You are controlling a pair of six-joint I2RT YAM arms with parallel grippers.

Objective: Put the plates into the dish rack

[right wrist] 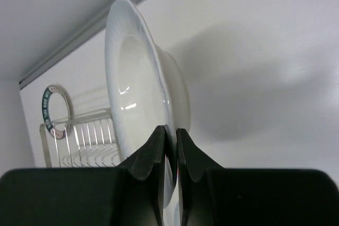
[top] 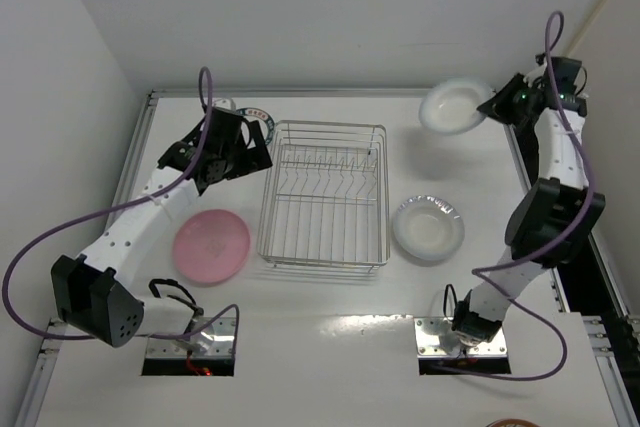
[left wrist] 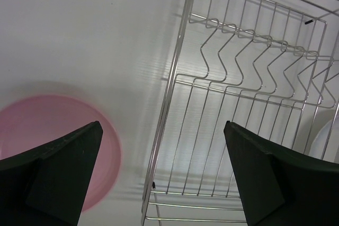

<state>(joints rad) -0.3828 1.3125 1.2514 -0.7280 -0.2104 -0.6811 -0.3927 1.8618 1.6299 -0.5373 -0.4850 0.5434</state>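
Note:
I need to use my right gripper to set the white plate down and let go of it in the rack's end slot [top: 366,176] nearest the white plate with the ribbed rim.
The silver wire dish rack [top: 323,194] stands mid-table with nothing in it; it also shows in the left wrist view [left wrist: 249,78]. My right gripper [top: 492,105] is shut on the rim of a white plate [top: 452,106] and holds it off the table at the back right; in the right wrist view the plate [right wrist: 135,93] stands on edge between my fingertips [right wrist: 170,133]. The pink plate [top: 211,245] lies left of the rack. A white ribbed-rim plate [top: 428,228] lies right of it. The blue-rimmed plate [top: 262,122] is mostly hidden behind my open left gripper [top: 255,152].
White walls close the table at the back and left. A raised metal edge [top: 530,187] runs along the right side. The arm bases [top: 190,332] sit at the near edge.

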